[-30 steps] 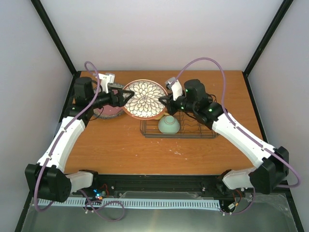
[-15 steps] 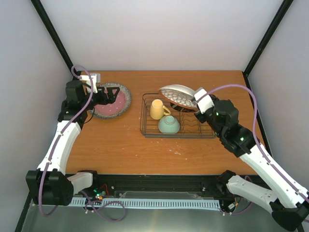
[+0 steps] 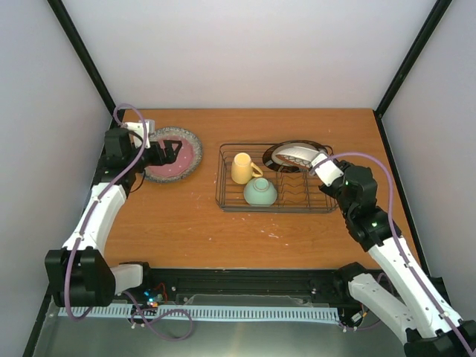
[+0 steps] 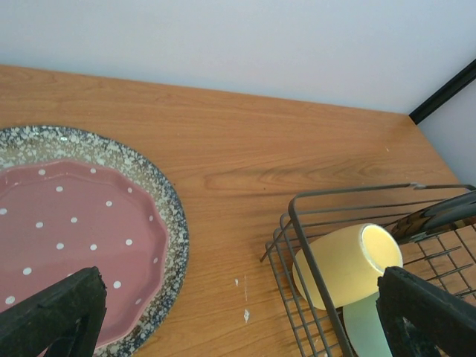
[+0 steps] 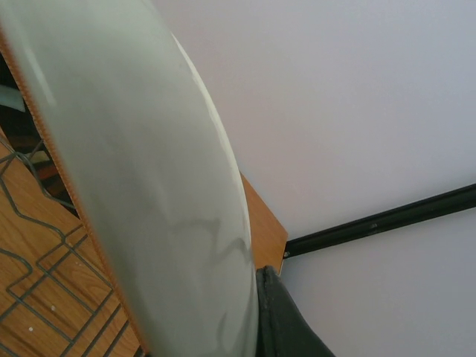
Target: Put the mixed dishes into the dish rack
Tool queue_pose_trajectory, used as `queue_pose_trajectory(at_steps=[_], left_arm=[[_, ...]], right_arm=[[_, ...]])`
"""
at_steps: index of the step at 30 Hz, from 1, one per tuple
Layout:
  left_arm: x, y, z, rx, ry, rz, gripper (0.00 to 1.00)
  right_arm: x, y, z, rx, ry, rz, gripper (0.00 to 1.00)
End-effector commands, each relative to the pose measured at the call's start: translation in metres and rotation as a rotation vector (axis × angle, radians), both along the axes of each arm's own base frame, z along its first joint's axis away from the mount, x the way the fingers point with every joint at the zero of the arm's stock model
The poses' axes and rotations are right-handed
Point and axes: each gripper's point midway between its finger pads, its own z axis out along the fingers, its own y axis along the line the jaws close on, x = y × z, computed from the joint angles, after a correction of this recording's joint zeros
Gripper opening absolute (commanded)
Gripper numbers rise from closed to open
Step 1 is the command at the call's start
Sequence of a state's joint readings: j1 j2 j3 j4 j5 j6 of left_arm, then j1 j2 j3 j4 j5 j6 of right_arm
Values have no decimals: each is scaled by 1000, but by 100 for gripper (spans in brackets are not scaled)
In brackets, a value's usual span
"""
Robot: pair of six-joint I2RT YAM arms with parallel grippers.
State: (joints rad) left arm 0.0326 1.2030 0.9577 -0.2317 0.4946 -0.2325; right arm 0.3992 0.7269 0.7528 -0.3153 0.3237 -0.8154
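I should use my right gripper to set the white patterned bowl down and let go of it on the rack wires (image 3: 286, 167) in front of the dark-rimmed plate.
The black wire dish rack (image 3: 297, 201) holds the yellow mug (image 3: 240, 168) upside down and the mint-green bowl (image 3: 260, 193). My right gripper (image 3: 310, 160) is shut on the rim of the white patterned bowl (image 3: 291, 155), tilted on edge over the rack's back right. In the right wrist view its pale underside (image 5: 126, 186) fills the left, with one finger (image 5: 281, 320) pressed on it. A dark rim (image 3: 277, 149) shows behind this white bowl. My left gripper (image 3: 169, 151) hangs open over the pink plate (image 3: 186, 156), which lies on a larger speckled plate.
The rack's back left corner (image 4: 295, 216) stands close to my left gripper's right finger (image 4: 431, 312). Rack wires (image 5: 30, 297) run under the held bowl. Black frame posts (image 3: 82, 52) rise at the table's back corners, with white walls on three sides.
The white patterned bowl went from between both grippers to the rack's back right, tipping onto edge in my right gripper. My left gripper let go and drew back over the pink plate.
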Motion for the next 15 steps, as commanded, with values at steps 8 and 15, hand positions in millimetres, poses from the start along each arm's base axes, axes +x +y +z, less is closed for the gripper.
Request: queue_pose_trajectory(at_steps=[8,15], left_arm=[[7,4,-13,26,-4,-1,100],[10,5,-19,26,4,-3,100]], right_arm=[[29,4,44,73,-170,102,3],[31,17,25,57,-117,175,3]])
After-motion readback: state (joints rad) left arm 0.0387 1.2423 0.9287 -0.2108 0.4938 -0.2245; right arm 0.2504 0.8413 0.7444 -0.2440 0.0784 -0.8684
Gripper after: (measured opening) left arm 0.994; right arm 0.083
